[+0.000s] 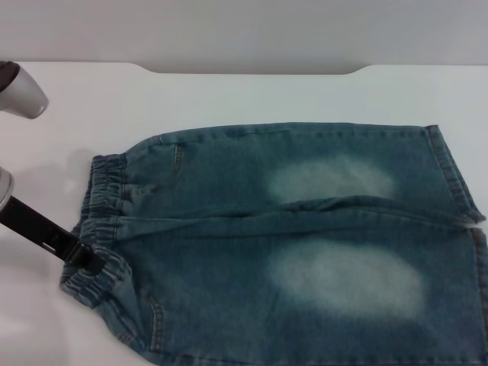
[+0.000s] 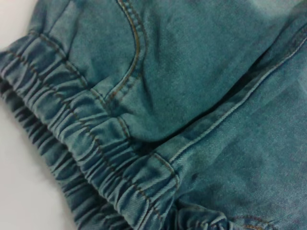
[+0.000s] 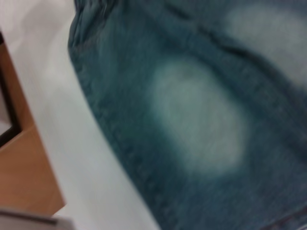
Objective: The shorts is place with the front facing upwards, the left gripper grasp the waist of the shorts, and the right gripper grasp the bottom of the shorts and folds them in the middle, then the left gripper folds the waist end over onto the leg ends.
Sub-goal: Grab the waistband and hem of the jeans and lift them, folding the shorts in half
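The near corner of the near leg's hem [image 1: 483, 352] on the blue denim shorts is the next spot for my right gripper, which should go there and close on it.
The blue denim shorts [image 1: 305, 229] lie flat on the white table, front up, with two pale thigh patches. The gathered waist [image 1: 103, 198] is at the left and the leg ends [image 1: 457, 179] at the right. My left gripper [image 1: 88, 258] reaches in from the left edge and its black tip rests on the near part of the waist. The left wrist view looks closely at the ruffled waist [image 2: 86, 143] and a pocket seam. The right gripper is out of view; its wrist view looks down on a pale patch of the shorts [image 3: 196, 120].
The white table [image 1: 229, 99] has bare surface behind and to the left of the shorts. A silver-white arm segment [image 1: 19, 91] hangs at the far left. The table's edge and a brown wooden surface [image 3: 24, 182] appear in the right wrist view.
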Motion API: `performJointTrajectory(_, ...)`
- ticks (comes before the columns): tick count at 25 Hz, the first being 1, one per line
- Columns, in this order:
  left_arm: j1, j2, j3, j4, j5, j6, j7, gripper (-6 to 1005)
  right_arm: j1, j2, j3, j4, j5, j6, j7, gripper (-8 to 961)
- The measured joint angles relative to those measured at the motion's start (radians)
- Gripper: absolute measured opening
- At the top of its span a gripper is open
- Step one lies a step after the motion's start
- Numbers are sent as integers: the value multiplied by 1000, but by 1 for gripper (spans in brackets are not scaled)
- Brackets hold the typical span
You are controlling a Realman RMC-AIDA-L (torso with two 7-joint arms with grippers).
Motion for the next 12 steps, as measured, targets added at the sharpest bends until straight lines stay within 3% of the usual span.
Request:
performJointTrajectory(7, -6, -4, 10, 0, 0, 0, 0, 37, -3, 13, -65, 58, -30, 10, -1, 577)
performJointTrajectory(12, -12, -9, 12, 0, 0, -1, 1, 37, -7, 44, -88, 76, -110, 48, -1, 577)
